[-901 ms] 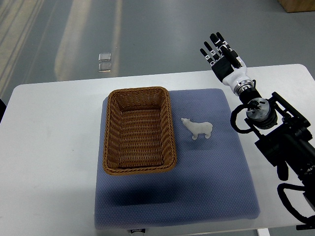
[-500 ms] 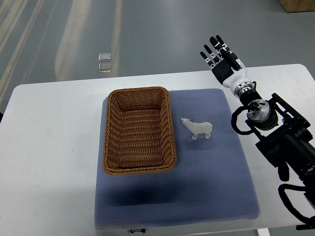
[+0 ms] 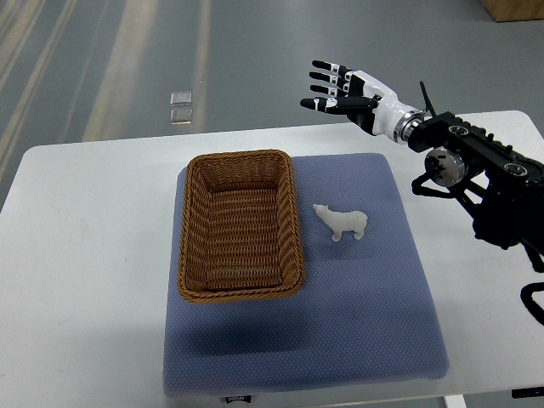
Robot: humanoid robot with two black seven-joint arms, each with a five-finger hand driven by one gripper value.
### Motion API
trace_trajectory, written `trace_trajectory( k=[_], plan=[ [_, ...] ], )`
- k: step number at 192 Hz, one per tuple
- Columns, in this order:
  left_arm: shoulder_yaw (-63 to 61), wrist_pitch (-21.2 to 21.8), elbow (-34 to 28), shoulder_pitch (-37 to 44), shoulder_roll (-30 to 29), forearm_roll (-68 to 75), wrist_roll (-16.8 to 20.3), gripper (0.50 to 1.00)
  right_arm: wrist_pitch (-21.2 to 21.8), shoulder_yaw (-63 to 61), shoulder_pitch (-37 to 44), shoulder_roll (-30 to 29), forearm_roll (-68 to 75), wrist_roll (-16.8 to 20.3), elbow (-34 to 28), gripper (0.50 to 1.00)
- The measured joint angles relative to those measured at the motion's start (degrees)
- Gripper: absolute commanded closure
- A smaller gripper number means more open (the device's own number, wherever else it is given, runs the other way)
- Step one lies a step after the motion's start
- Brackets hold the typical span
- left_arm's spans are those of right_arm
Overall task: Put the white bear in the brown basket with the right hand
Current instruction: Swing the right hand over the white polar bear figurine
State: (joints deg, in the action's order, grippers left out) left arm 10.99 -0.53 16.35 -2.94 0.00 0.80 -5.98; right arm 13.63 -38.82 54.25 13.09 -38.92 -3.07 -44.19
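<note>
Next, I'll grip around the middle of the white bear's body (image 3: 348,221) with my right gripper, leaving its head free.
A small white bear (image 3: 342,222) lies on its side on the blue mat (image 3: 340,323), just right of the brown wicker basket (image 3: 240,224). The basket is empty. My right hand (image 3: 340,90) is beyond the table's far edge, up and right of the bear, with its fingers spread and pointing left, holding nothing. Its arm (image 3: 476,170) comes in from the right edge. The left arm is out of view.
The blue mat lies on a white table (image 3: 85,255). Grey floor lies beyond the table, with a small clear object (image 3: 180,108) on it.
My right hand has swung left and turned, so its fingers now point left instead of away. The bear and basket have not moved.
</note>
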Motion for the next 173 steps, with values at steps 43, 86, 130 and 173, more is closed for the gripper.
trace_trajectory(
  k=[43, 86, 130, 173],
  plan=[
    [0.0, -0.6, 0.0, 0.0, 0.0, 0.0, 0.0, 0.500, 5.8, 23.6, 18.4, 6.8, -14.1, 9.2, -2.5, 0.574],
    [-0.1, -0.8, 0.0, -0.1, 0.0, 0.0, 0.0, 0.500, 16.4, 41.3, 34.9, 9.5, -14.7, 14.4, -5.5, 0.574],
    [-0.1, -0.8, 0.0, -0.2, 0.0, 0.1, 0.0, 0.500, 21.0, 45.3, 39.3, 12.7, -10.8, 15.3, -14.6, 0.576],
    [-0.1, -0.9, 0.0, -0.2, 0.0, 0.1, 0.0, 0.500, 15.5, 45.1, 34.3, 13.8, -5.3, 15.4, -18.1, 0.576]
  ],
)
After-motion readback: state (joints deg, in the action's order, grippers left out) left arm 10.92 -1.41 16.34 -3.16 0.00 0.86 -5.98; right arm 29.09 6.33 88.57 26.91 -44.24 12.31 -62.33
